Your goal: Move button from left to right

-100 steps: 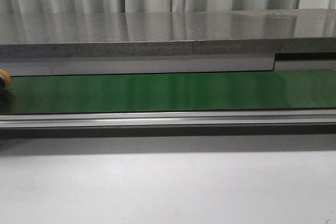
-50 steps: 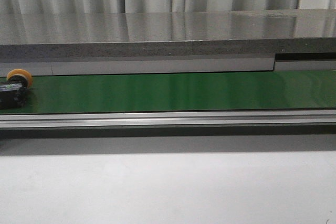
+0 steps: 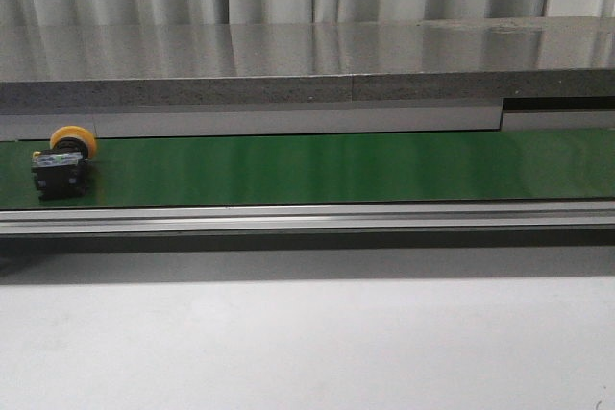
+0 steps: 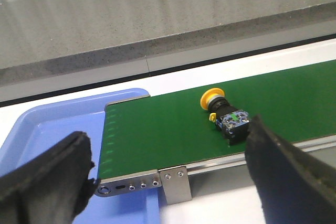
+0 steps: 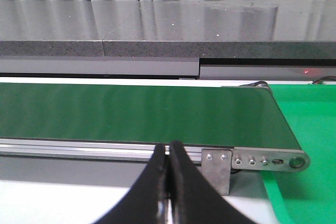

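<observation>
The robot's right gripper should close on the black body [image 3: 61, 173] of the button, just in front of the button's yellow-orange head.
The button [image 3: 65, 161] lies on its side at the far left of the green conveyor belt [image 3: 327, 168], yellow-orange head toward the back, black body toward the front. It also shows in the left wrist view [image 4: 224, 112]. My left gripper [image 4: 168, 182] is open and empty, its black fingers [image 4: 47, 182] wide apart, just short of the belt's left end; the button lies beyond its right finger. My right gripper [image 5: 168, 150] is shut and empty, in front of the belt's right end. Neither gripper shows in the front view.
A blue tray [image 4: 47, 124] sits under the belt's left end. A green surface [image 5: 310, 124] lies past the belt's right end. A grey stone ledge [image 3: 307, 69] runs behind the belt, an aluminium rail [image 3: 307, 216] along its front, and the white table [image 3: 307, 343] nearer.
The button has travelled rightward along the belt, from barely showing at the left edge of the front view to fully in view.
</observation>
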Controlling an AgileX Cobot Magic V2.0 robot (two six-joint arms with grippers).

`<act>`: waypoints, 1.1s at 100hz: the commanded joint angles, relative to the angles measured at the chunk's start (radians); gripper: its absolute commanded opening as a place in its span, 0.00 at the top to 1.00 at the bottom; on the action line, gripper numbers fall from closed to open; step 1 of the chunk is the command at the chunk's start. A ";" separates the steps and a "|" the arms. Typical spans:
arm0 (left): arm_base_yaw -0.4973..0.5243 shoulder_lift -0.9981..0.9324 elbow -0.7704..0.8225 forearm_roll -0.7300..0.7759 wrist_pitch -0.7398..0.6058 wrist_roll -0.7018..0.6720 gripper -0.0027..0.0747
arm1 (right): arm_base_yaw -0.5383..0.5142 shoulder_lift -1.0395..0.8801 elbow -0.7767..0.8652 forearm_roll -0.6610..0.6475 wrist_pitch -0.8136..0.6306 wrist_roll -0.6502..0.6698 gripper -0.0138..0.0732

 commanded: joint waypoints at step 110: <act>-0.008 0.002 -0.021 -0.017 -0.096 -0.003 0.99 | 0.000 -0.013 -0.033 -0.012 -0.222 0.001 0.92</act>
